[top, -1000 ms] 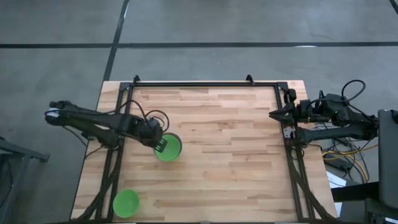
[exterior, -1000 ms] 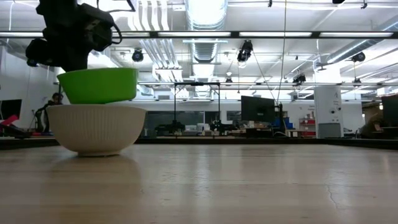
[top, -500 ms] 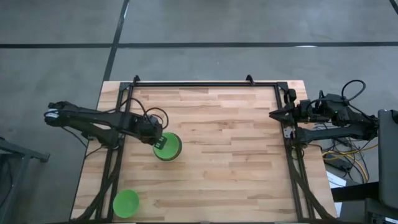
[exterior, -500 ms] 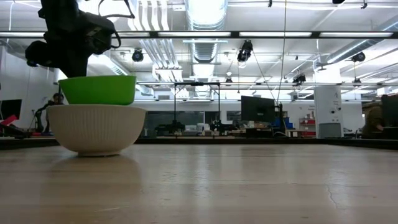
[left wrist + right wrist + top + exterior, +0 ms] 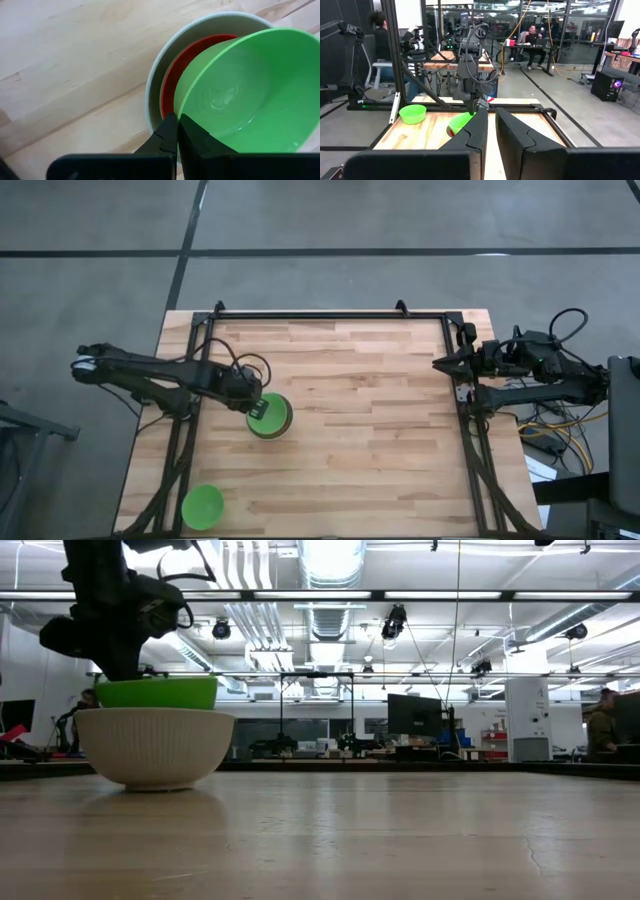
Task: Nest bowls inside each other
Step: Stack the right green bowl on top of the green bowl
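Note:
The robot's left gripper will release the bright green bowl inside the red bowl (image 5: 268, 419) (image 5: 225, 93), within the pale grey-white bowl.
A pale grey-white ribbed bowl (image 5: 155, 745) stands on the wooden table, left of the middle (image 5: 284, 427). A red bowl (image 5: 172, 75) lies nested in it. My left gripper (image 5: 257, 409) is shut on a bright green bowl (image 5: 250, 90), which sits low inside that stack, only its upper band (image 5: 157, 692) showing above the pale rim. A second green bowl (image 5: 203, 506) rests on its base at the near left corner. My right gripper (image 5: 440, 363) hovers at the table's right edge, fingers together, holding nothing. My left gripper pinches the green bowl's rim (image 5: 178, 111) on the side toward the table's left edge, one finger outside the wall (image 5: 167, 135) and one inside (image 5: 192, 140). The fingers come steeply from above. The bowl sits nearly level, sunk into the red bowl; whether it rests there I cannot tell.
Black frame rails (image 5: 330, 315) run along the table's far, left and right edges. Bare wood (image 5: 370, 430) stretches from the stack to the right arm. Beyond the table the room holds other benches, monitors and people (image 5: 535, 42).
My left gripper has come down a little over the pale bowl, still shut on the green bowl. The green bowl, earlier tilted and riding high above the pale rim, has levelled and sunk deeper into the stack.

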You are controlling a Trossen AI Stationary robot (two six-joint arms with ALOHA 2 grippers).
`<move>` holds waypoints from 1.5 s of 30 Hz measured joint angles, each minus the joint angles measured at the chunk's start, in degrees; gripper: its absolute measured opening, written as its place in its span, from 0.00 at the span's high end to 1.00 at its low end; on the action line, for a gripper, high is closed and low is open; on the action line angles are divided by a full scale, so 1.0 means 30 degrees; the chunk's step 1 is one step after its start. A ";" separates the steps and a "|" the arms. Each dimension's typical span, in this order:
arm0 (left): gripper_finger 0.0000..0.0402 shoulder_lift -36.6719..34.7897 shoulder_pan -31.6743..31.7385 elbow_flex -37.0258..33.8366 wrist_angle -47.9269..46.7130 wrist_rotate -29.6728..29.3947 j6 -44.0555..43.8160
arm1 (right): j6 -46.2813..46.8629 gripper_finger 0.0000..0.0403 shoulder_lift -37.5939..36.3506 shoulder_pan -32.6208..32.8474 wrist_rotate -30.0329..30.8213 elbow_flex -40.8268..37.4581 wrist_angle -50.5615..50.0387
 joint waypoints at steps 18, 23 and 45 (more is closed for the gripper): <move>1.00 0.0014 0.0124 -0.0301 0.0374 0.0011 -0.0043 | 0.0001 0.92 -0.0001 0.0000 0.0000 0.0000 0.0000; 1.00 0.0036 0.0124 -0.0816 0.0902 0.0183 -0.0134 | 0.0001 0.92 0.0000 0.0000 0.0000 0.0006 0.0000; 0.95 0.0051 0.0270 -0.2532 0.2775 0.1264 -0.0557 | 0.0001 0.92 -0.0007 -0.0007 0.0000 0.0006 0.0000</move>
